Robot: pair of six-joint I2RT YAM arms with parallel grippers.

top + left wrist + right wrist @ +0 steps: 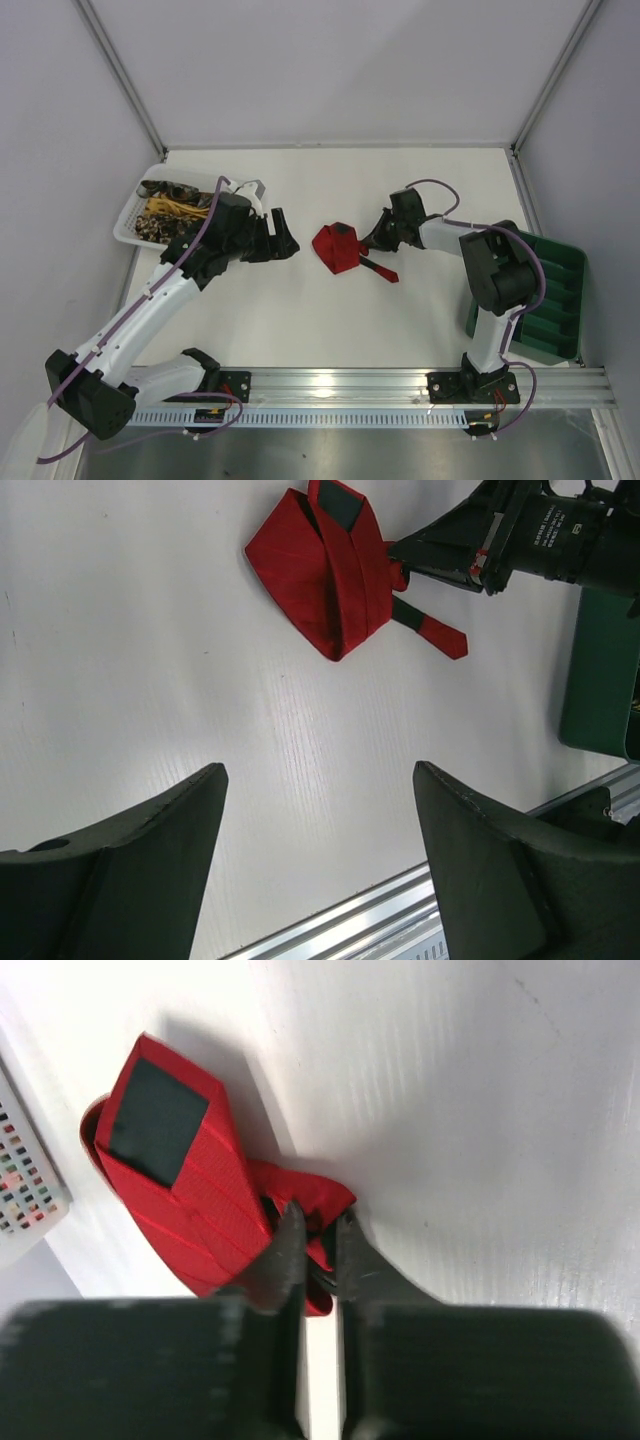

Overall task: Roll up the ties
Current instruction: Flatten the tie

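Next, I release the red tie's end with my right gripper on the table [436, 243] between the bundle and the green compartment tray.
A red tie [336, 247] lies mid-table, folded into a loose bundle with a dark backing patch on top; its narrow tail [385, 272] sticks out toward the near right. My right gripper [372, 242] is at the bundle's right edge. In the right wrist view its fingers [290, 1245] are pinched together on a fold of the red tie [180, 1190]. My left gripper [285, 240] hovers open to the left of the bundle, well apart from it. Its wrist view shows bare table between the fingertips [215, 780] and the red tie [325, 575] farther off.
A white mesh basket [135, 215] at the far left holds brown-gold patterned ties [170, 207]. A green compartment tray [555, 290] sits at the right edge. An aluminium rail [400, 385] runs along the near table edge.
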